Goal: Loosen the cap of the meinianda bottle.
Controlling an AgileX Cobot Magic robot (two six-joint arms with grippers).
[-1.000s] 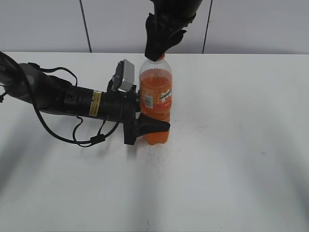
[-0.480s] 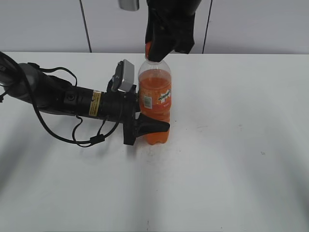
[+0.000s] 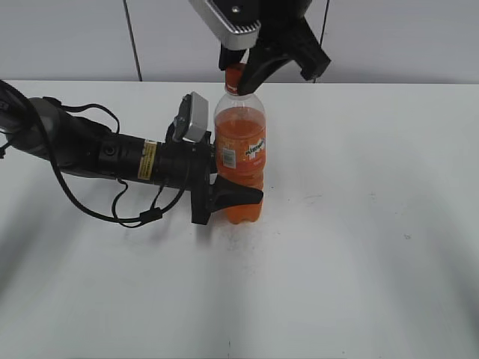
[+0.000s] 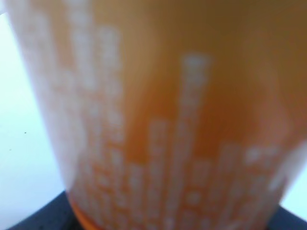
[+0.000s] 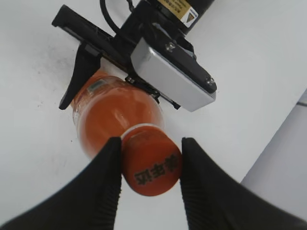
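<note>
My right gripper will open, lift clear, turn its wrist back and grip the cap (image 5: 151, 162) for a new twist, because the cap still sits on the bottle's neck.
The meinianda bottle (image 3: 241, 149) stands upright on the white table, full of orange drink, with an orange label. My left gripper (image 3: 243, 192) comes in from the left and is shut on its lower body; one black finger (image 3: 238, 196) crosses the front. The left wrist view shows only the blurred label (image 4: 168, 120) up close. From above, my right gripper (image 5: 151, 167) is shut on the orange cap (image 5: 151, 165), a ribbed pad pressing each side. The cap (image 3: 235, 77) shows just under the black fingers of the right gripper (image 3: 238, 78).
The left arm (image 3: 97, 153) with its cable lies across the table's left side. Its grey wrist camera (image 5: 172, 79) sits close beside the bottle's shoulder. A grey panelled wall (image 3: 389, 37) runs behind the table.
The right gripper has turned around the cap while holding it; its grey wrist camera has swung into view at the top. The bottle and left arm stay put.
</note>
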